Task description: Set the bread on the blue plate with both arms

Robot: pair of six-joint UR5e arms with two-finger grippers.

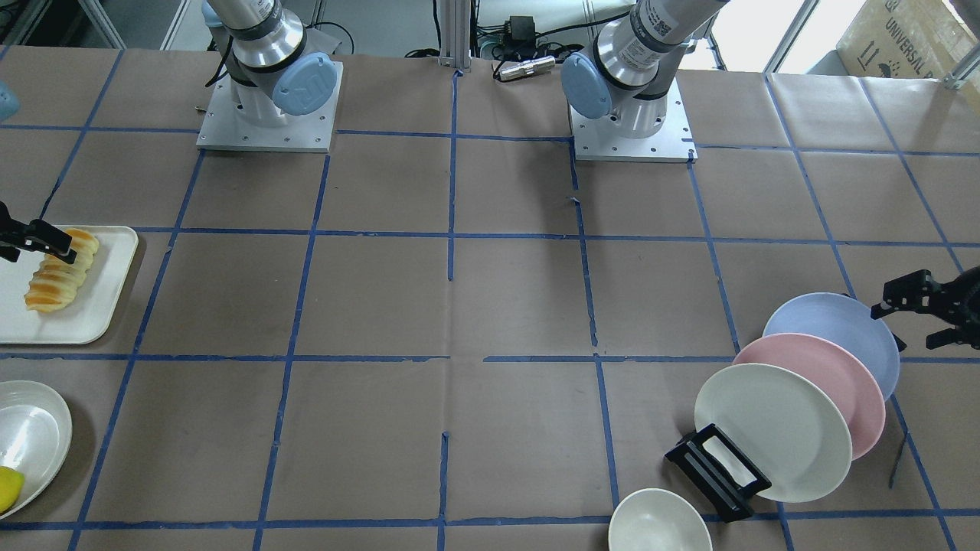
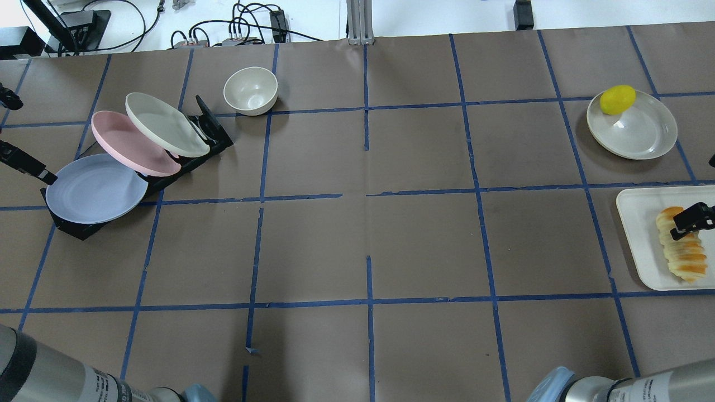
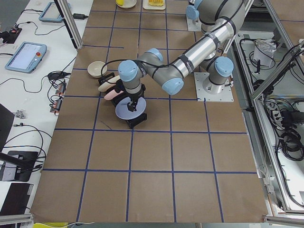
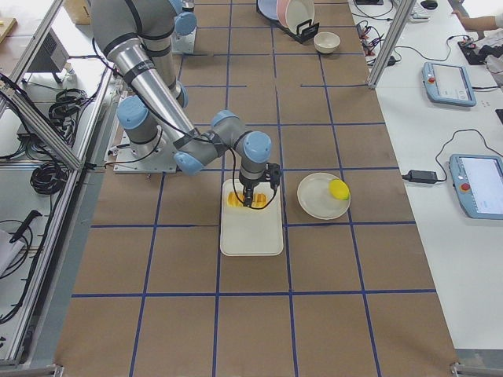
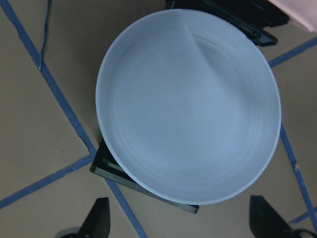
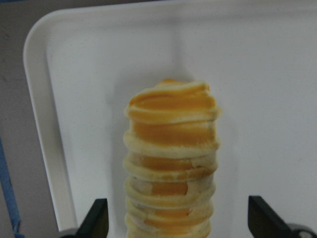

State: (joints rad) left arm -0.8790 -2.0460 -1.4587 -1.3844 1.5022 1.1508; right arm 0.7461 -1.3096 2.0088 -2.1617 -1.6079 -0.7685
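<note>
My left gripper will close on the outer rim of the blue plate [image 1: 898, 367] [image 5: 98, 101], on the side that faces the end of the table, clear of the pink plate.
The striped bread [image 6: 171, 163] lies on a white tray [image 6: 74, 99] at the table's end on my right, and it also shows in the overhead view [image 2: 682, 251]. My right gripper [image 6: 178, 223] is open just above it, with one finger on each side of the loaf. The blue plate [image 5: 188, 114] leans in the end slot of a black rack [image 2: 72, 229], at the table's end on my left [image 1: 834, 333]. My left gripper [image 5: 183, 223] is open and empty, close over the plate's outer rim, and I cannot tell if it touches.
A pink plate [image 2: 117, 139] and a cream plate [image 2: 162, 123] lean in the same rack behind the blue one. A cream bowl [image 2: 250, 89] stands beyond them. A yellow lemon-like piece [image 2: 617, 99] lies in a white dish [image 2: 642, 134] beside the tray.
</note>
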